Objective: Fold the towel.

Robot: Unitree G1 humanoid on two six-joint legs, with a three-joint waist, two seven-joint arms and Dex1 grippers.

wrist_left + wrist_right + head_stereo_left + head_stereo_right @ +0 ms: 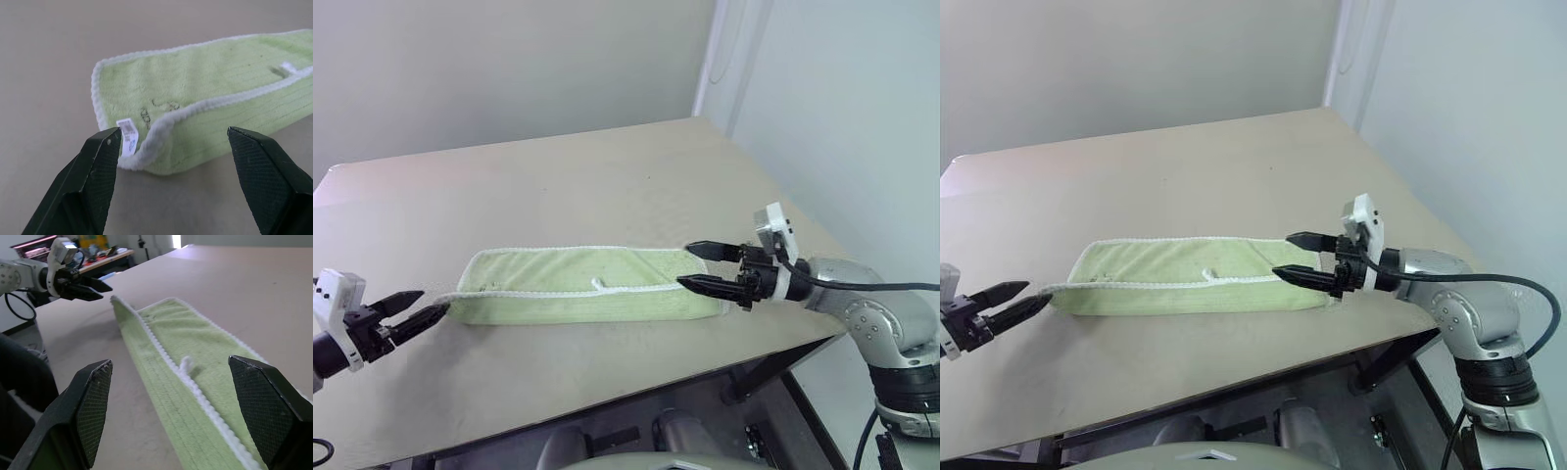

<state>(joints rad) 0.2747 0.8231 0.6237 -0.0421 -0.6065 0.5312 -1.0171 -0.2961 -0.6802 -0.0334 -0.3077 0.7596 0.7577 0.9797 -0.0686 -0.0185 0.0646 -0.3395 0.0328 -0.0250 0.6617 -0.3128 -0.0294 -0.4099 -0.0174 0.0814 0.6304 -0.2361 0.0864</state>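
I should next grab the towel with my right gripper by the end of its loop-tag edge (705,284), at the corner farthest from my left gripper.
The towel (587,289) is a pale lime-green cloth with white edging, lying as a long narrow folded strip across the beige table (607,166). A small white loop tag (186,364) sits on the folded-over layer's white edge near the middle. My left gripper (433,304) hovers open just off the towel's left end, where a printed label (128,134) hangs beside one finger. At the towel's right end my right gripper (685,265) stands open, one finger over the cloth and one at its near edge. Neither gripper holds anything.
The table's front edge (607,392) runs close below the towel, and its right edge (773,196) lies just beyond my right gripper. Bare tabletop stretches behind the towel to the wall (509,69).
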